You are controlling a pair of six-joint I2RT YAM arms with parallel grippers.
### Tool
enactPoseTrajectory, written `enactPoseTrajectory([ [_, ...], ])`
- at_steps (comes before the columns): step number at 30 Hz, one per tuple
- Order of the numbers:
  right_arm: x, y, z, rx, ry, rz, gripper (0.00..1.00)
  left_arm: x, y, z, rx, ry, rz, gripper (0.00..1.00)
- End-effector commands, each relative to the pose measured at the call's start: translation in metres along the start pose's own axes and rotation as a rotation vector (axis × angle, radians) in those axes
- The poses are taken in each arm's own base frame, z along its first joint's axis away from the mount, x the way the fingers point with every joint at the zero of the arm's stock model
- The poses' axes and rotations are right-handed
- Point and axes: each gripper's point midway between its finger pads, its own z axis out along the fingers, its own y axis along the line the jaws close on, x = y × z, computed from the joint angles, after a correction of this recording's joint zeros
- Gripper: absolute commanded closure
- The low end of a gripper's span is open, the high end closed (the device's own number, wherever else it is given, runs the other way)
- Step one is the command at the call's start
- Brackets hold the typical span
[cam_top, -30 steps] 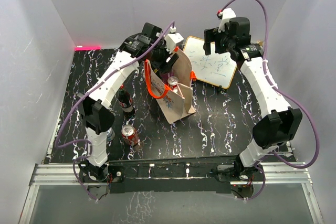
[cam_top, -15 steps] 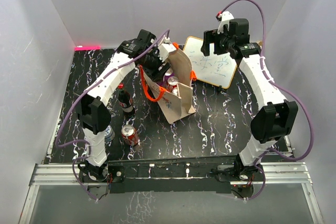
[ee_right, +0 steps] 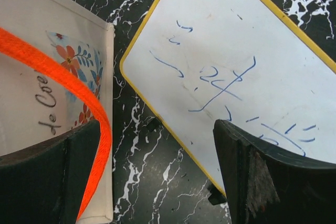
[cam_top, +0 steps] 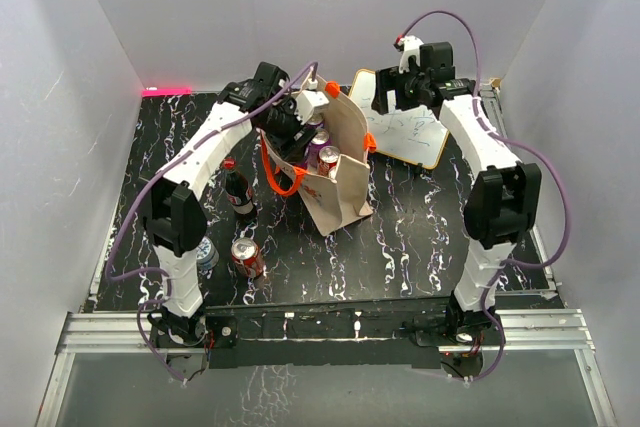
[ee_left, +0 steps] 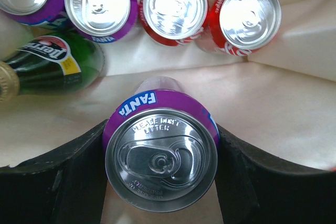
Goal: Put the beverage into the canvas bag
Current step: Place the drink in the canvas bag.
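The robot's left gripper needs to release the purple Fanta can inside the bag [cam_top: 309, 151] [ee_left: 131, 60], between the green bottle and the red can.
The canvas bag [cam_top: 345, 172] stands open mid-table, beige with orange handles; its floral side shows in the right wrist view [ee_right: 37, 93]. My left gripper [cam_top: 296, 129] reaches into the bag mouth and is shut on a purple Fanta can [ee_left: 161, 153], held upright over the bag floor [ee_left: 273, 108]. Several cans, among them a purple one [ee_left: 97, 4] and a red one [ee_left: 247, 17], and a green bottle [ee_left: 50, 66] stand or lie inside. My right gripper [ee_right: 157, 182] is open and empty, above the table between the bag and a whiteboard.
A yellow-framed whiteboard [cam_top: 405, 125] lies behind the bag on the right. A dark cola bottle [cam_top: 237, 190], a red can [cam_top: 247, 256] and another can [cam_top: 206, 254] stand on the black marbled table [cam_top: 420, 237] left of the bag. White walls enclose the table.
My left gripper has moved left and lower into the bag with the can. My right arm has swung left and down, over the whiteboard's edge.
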Motion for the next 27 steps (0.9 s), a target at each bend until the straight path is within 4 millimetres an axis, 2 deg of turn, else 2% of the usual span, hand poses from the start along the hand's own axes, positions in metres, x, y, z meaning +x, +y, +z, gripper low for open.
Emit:
enactPoseTrajectory([
  [1,-0.044,0.0,-0.001,-0.016,-0.103,-0.074,0.08,-0.031,0.037,-0.016,-0.115,-0.119,-0.031,1.0],
  [7,-0.047,-0.005,0.007,-0.034,-0.108,-0.08,0.08,-0.048,0.068,-0.001,-0.199,-0.173,-0.072,1.0],
  [13,-0.054,-0.016,0.016,-0.029,-0.104,-0.08,0.08,-0.044,0.073,0.016,-0.185,-0.155,-0.055,1.0],
  [20,-0.059,-0.024,0.023,-0.031,-0.102,-0.093,0.07,-0.026,0.066,0.027,-0.141,-0.096,-0.043,1.0],
  [24,-0.057,-0.027,0.027,-0.038,-0.088,-0.1,0.07,-0.012,0.071,0.04,-0.145,-0.034,-0.08,1.0],
  [27,-0.056,-0.028,0.029,-0.049,-0.079,-0.099,0.07,-0.009,0.075,0.049,-0.147,-0.026,-0.064,1.0],
])
